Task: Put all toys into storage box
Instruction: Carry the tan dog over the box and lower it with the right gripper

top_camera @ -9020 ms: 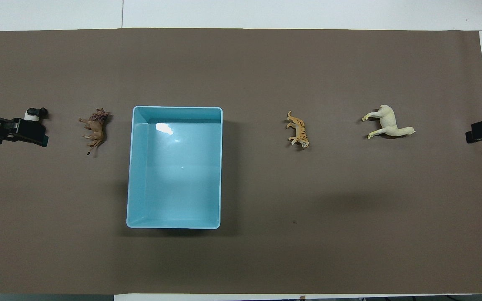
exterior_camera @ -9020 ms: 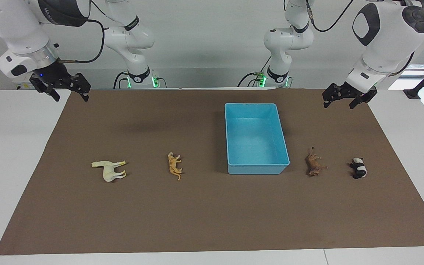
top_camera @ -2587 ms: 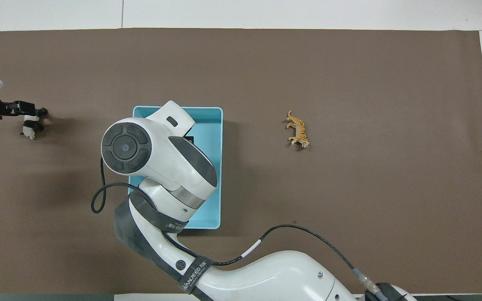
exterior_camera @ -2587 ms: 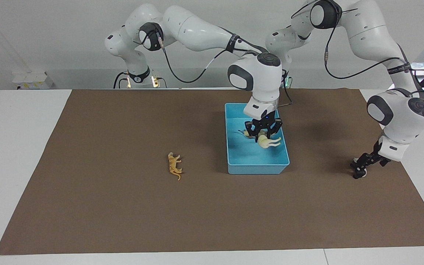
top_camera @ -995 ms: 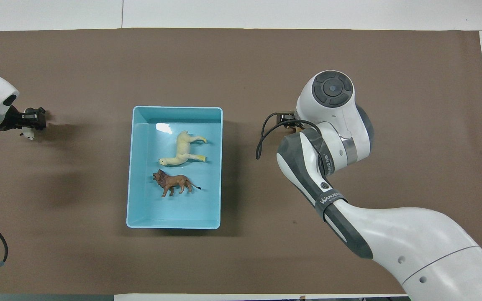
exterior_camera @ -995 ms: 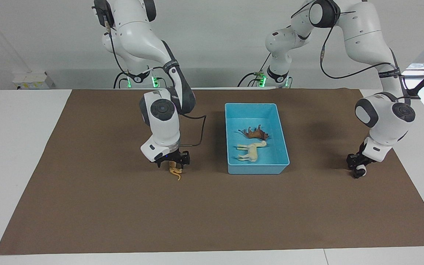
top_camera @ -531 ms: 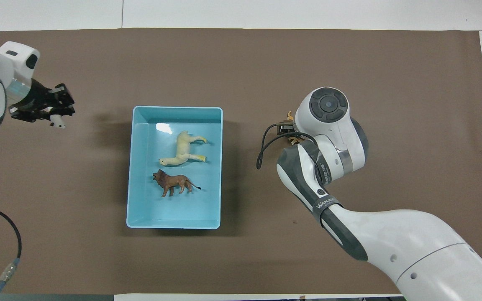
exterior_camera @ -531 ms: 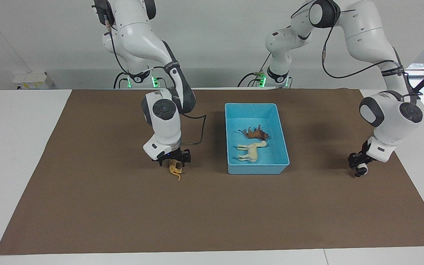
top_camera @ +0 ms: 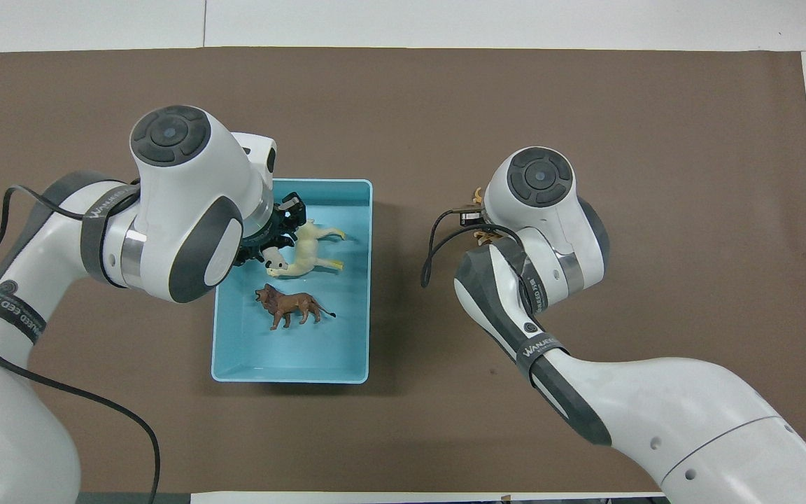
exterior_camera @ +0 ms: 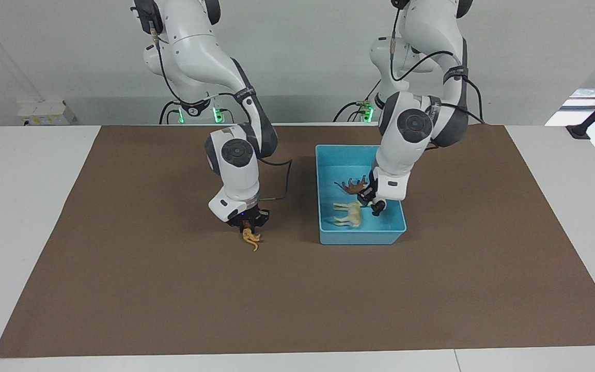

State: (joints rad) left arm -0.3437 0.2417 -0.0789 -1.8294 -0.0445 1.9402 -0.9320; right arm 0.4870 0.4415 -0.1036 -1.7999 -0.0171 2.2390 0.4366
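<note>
The robot's right gripper should release the orange tiger on top of the cream-white horse [top_camera: 300,265], near the brown lion.
The light blue storage box [exterior_camera: 359,238] stands on the brown mat and also shows in the overhead view [top_camera: 291,380]. The cream-white horse [exterior_camera: 348,214] [top_camera: 312,248] and the brown lion [exterior_camera: 355,186] [top_camera: 291,308] lie inside it. My left gripper [exterior_camera: 375,202] [top_camera: 278,234] is shut on the black-and-white panda [exterior_camera: 378,207] and holds it low inside the box, over the horse's head. My right gripper [exterior_camera: 248,225] is shut on the orange tiger [exterior_camera: 251,240], which hangs just above the mat beside the box, toward the right arm's end. In the overhead view the right wrist hides most of the tiger.
The brown mat [exterior_camera: 122,289] covers most of the white table [exterior_camera: 18,206]. Both arms reach over the mat's middle. No other objects lie on the mat.
My left gripper has carried the panda from the left arm's end of the mat into the box. My right gripper has raised the tiger slightly and shifted it toward the box.
</note>
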